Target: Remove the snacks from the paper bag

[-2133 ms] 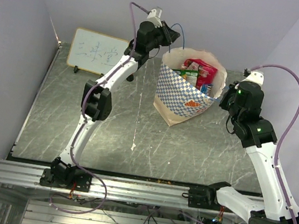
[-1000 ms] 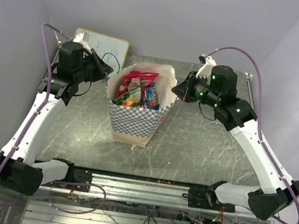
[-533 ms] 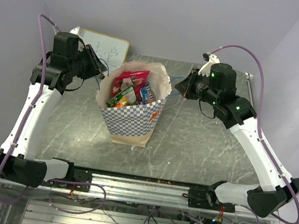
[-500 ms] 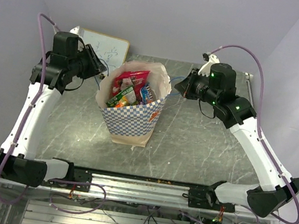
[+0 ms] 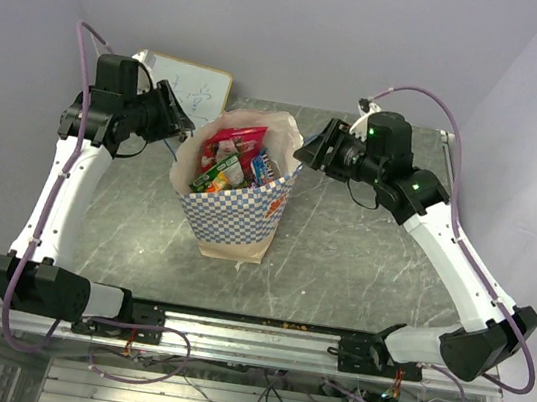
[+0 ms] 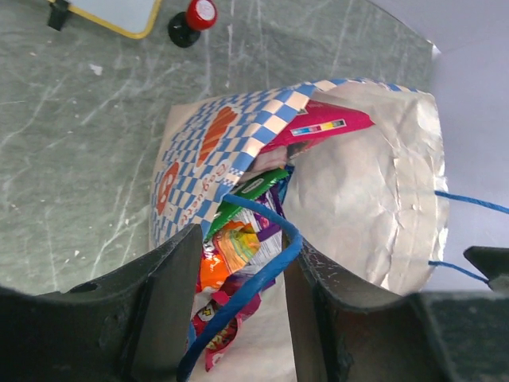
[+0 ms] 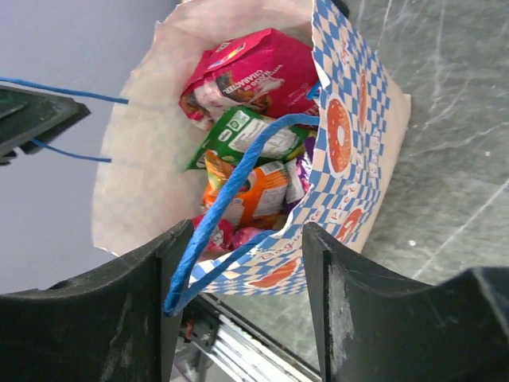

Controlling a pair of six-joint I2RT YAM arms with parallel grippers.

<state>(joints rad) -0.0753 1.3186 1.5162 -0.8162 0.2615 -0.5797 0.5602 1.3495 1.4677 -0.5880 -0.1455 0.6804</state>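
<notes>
The blue cord handle runs loose through my open left gripper; it should close on the cord (image 6: pixel 264 209) to steady the bag before my right gripper leaves.
The paper bag (image 5: pixel 237 211) stands upright mid-table, mouth open, its checkered band facing the front. Inside lie the snacks: a pink packet (image 5: pixel 234 143), a green one (image 5: pixel 215 167), an orange one (image 7: pixel 256 191) and a blue one (image 5: pixel 265 167). My left gripper (image 5: pixel 181 124) hovers at the bag's left rim, open. One blue cord handle (image 6: pixel 262 259) runs loosely between its fingers (image 6: pixel 167 302). My right gripper (image 5: pixel 306 152) is at the right rim, also open. The other cord handle (image 7: pixel 231 179) hangs slack beside its left finger (image 7: pixel 147 306).
A framed whiteboard (image 5: pixel 192 89) leans at the back left, with a small red-and-black knob (image 6: pixel 196 16) beside it. Purple-grey walls close in on both sides. The metal rail with the arm bases (image 5: pixel 258 336) runs along the near edge.
Both grippers have opened from shut and let the cord handles go slack. The bag has settled slightly left and lower, and the right gripper has moved closer to its rim.
</notes>
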